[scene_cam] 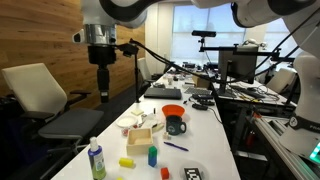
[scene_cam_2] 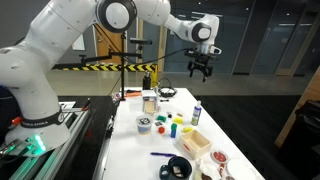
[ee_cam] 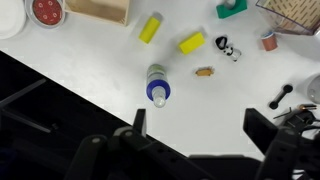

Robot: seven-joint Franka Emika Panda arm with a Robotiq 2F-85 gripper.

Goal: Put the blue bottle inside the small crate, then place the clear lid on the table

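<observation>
Next, the gripper moves down to the blue bottle's cap (scene_cam: pixel 94 142) (ee_cam: pixel 158 94) and closes there, so that the upright bottle can be lifted by its top.
The blue bottle (scene_cam: pixel 97 158) stands upright on the white table (scene_cam: pixel 212 140) near its front corner. It also shows in an exterior view (scene_cam_2: pixel 196 114) and from above in the wrist view (ee_cam: pixel 158 85). The small crate (scene_cam: pixel 139 136) of tan wood sits a little behind it, and it shows in an exterior view (scene_cam_2: pixel 194 143) and at the top edge of the wrist view (ee_cam: pixel 100 8). My gripper (scene_cam: pixel 101 94) hangs high above the table, open and empty, as the wrist view (ee_cam: pixel 200 125) and an exterior view (scene_cam_2: pixel 200 72) show. I can pick out the clear lid, with a black-and-white marker on it, on a small tub.
A dark mug with an orange bowl (scene_cam: pixel 175 121) stands behind the crate. A short yellow cylinder (scene_cam: pixel 152 155) and a yellow block (scene_cam: pixel 127 161) lie near the bottle. A green piece (ee_cam: pixel 232 9) lies nearby. Chairs and cluttered desks flank the table.
</observation>
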